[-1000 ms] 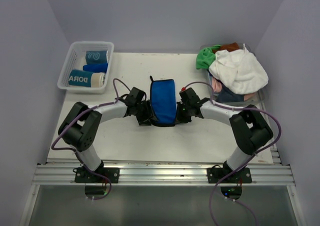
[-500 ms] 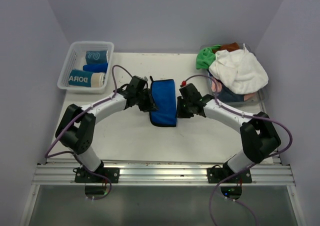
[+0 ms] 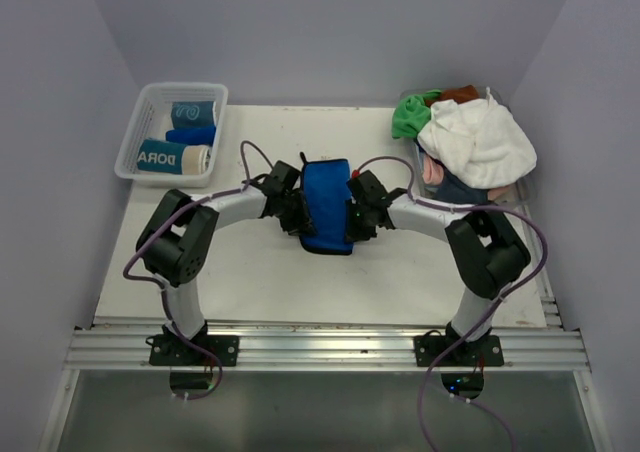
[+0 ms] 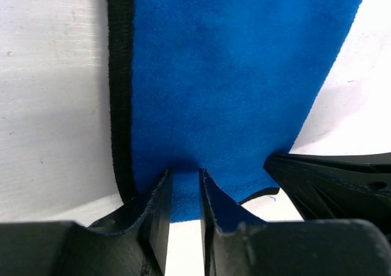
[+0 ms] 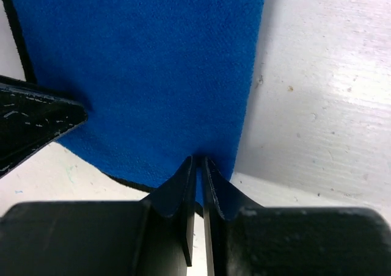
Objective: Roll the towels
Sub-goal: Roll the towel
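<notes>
The left gripper's fingers sit on the blue towel inside its near edge, so the robot should open that gripper, back off and pinch the dark-hemmed corner (image 4: 126,194) before rolling.
A royal blue towel (image 3: 326,200) with a dark hem lies folded into a long strip mid-table. My left gripper (image 3: 298,218) is at its near left corner and my right gripper (image 3: 352,220) at its near right corner. In the left wrist view the left gripper (image 4: 183,173) has its jaws close together on the blue towel (image 4: 232,74), with cloth filling the narrow gap. In the right wrist view the right gripper (image 5: 197,160) is pinched almost flat on the blue towel's (image 5: 140,62) near edge. Each wrist view also shows part of the other gripper.
A clear mesh basket (image 3: 134,138) at the back left holds rolled towels: a teal and beige one (image 3: 172,157), a blue one (image 3: 192,134) and a teal one (image 3: 192,112). A bin at the back right is heaped with a white towel (image 3: 478,142), a green towel (image 3: 409,118) and others.
Both arms shifted slightly at the towel's near corners. The left jaws narrowed onto the cloth. The towel sits practically where it was.
</notes>
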